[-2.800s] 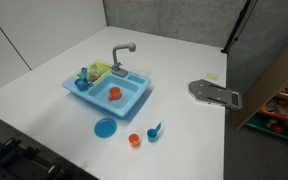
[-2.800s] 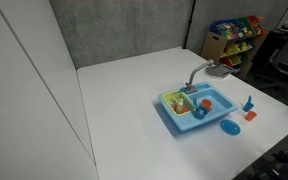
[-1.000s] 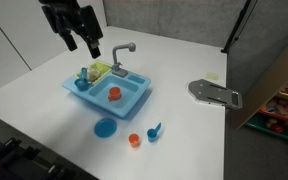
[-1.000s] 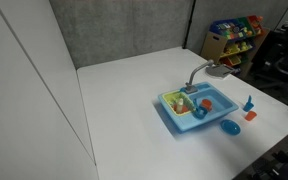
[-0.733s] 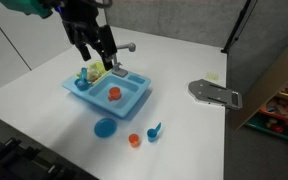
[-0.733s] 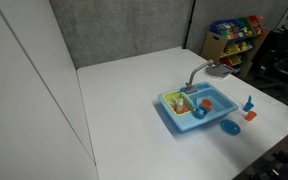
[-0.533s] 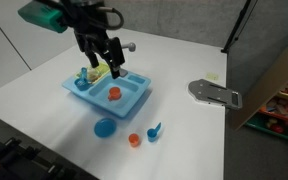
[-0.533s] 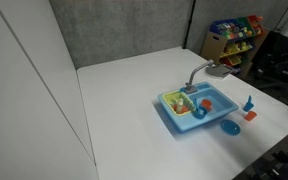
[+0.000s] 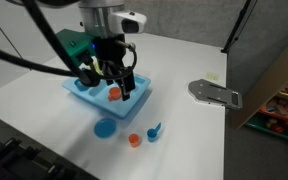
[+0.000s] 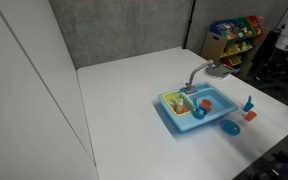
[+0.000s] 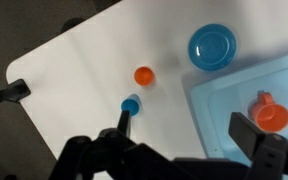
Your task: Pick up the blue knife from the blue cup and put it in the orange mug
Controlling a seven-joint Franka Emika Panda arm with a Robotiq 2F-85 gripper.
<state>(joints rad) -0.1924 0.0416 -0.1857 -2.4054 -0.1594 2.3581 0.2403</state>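
Note:
The blue knife sticks up out of the blue cup, so I will next move my gripper to its upper end (image 9: 159,125) and close there.
The blue cup (image 9: 154,133) stands on the white table in front of the blue toy sink (image 9: 92,95), with the blue knife (image 9: 158,127) sticking up out of it. Both show in an exterior view as one small blue shape (image 10: 248,103). The orange mug (image 9: 114,94) sits in the sink basin. My gripper (image 9: 121,88) hangs open and empty high over the table, between the blue cup and the sink. In the wrist view the gripper (image 11: 189,128) is open; the blue cup (image 11: 130,104) lies just beyond the left finger (image 11: 124,122), which hides the knife. The orange mug (image 11: 273,115) is by the right finger.
A flat blue plate (image 9: 104,127) and a smaller orange cup (image 9: 134,140) lie in front of the sink, beside the blue cup. The sink has a grey tap (image 9: 122,52) and toys in its left compartment. A grey plate (image 9: 214,93) lies on the table at the right.
My arm has swung in from the upper left, across the sink, and lowered, but is still well above the basin. The cups, plate and mug have not moved.

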